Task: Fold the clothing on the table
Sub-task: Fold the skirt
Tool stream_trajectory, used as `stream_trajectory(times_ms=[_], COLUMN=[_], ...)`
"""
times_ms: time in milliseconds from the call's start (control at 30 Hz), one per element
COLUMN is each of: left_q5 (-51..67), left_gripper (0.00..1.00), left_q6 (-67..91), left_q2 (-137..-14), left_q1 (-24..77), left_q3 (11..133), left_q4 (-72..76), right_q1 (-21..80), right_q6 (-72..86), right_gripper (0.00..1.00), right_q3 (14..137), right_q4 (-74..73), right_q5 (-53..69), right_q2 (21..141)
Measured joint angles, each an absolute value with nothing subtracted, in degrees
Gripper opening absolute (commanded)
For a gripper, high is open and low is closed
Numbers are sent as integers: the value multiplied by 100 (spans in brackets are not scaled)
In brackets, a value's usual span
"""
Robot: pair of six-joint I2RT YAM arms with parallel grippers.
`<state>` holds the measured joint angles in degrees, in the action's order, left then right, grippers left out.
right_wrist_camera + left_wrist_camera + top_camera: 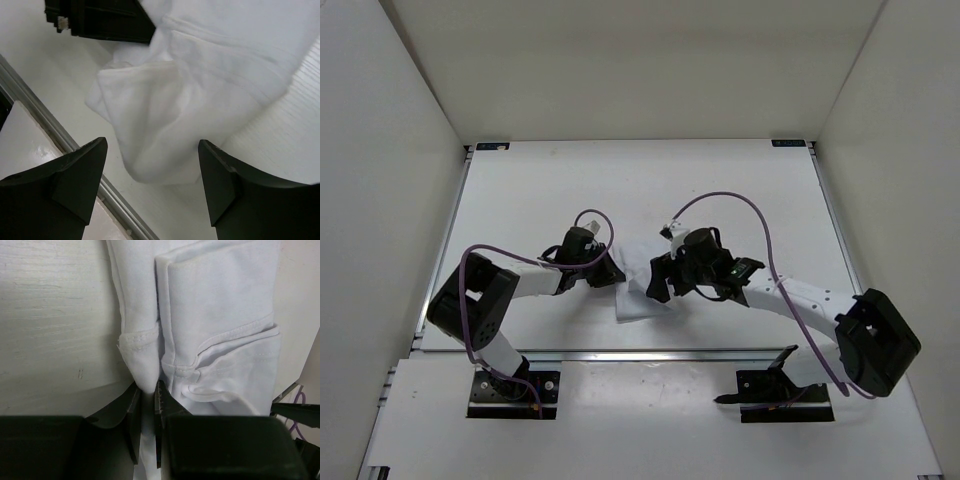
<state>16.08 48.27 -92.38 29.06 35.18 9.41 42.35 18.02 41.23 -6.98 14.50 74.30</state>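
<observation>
The clothing's near end is rumpled, so next I take the loose fold there (160, 155) with my right gripper and pull it smooth while my left gripper holds the clothing's edge.
The clothing (638, 290) is a bunched white fabric piece lying near the front middle of the table (570, 190), between my two grippers. My left gripper (610, 272) is at its left edge. In the left wrist view the left gripper (148, 392) is shut on a hemmed corner of the clothing (220, 315), and folded layers lie to the right of the jaws. My right gripper (660, 282) hovers over the right side of the clothing. In the right wrist view the right gripper (152, 145) is open, its fingers spread above a rumpled lobe of the clothing (165, 100), holding nothing.
The table's near metal rail (620, 353) runs just in front of the clothing and shows as a rail (50, 130) in the right wrist view. White side walls (380, 200) enclose the table. The left gripper body (100, 20) sits at the top of the right wrist view.
</observation>
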Motion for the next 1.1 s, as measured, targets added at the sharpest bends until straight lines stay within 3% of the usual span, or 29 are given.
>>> stream_trajectory(times_ms=[600,933,1100], left_q5=[1581,1568,1577], left_gripper=[9,10,9], left_q6=[5089,5133,5155], left_q2=[-9312,-9332,-9354], left_q1=[2954,2976,2982], left_q3=[3465,3452,3452], left_q4=[1175,1234,1273], right_q1=[5113,5076,5094], right_q6=[976,589,576], right_gripper=[71,77,73], right_q3=[4147,4593,4705], right_q4=[-196,-287,-346], right_q5=[770,427,458], right_q2=[7999,7797,8125])
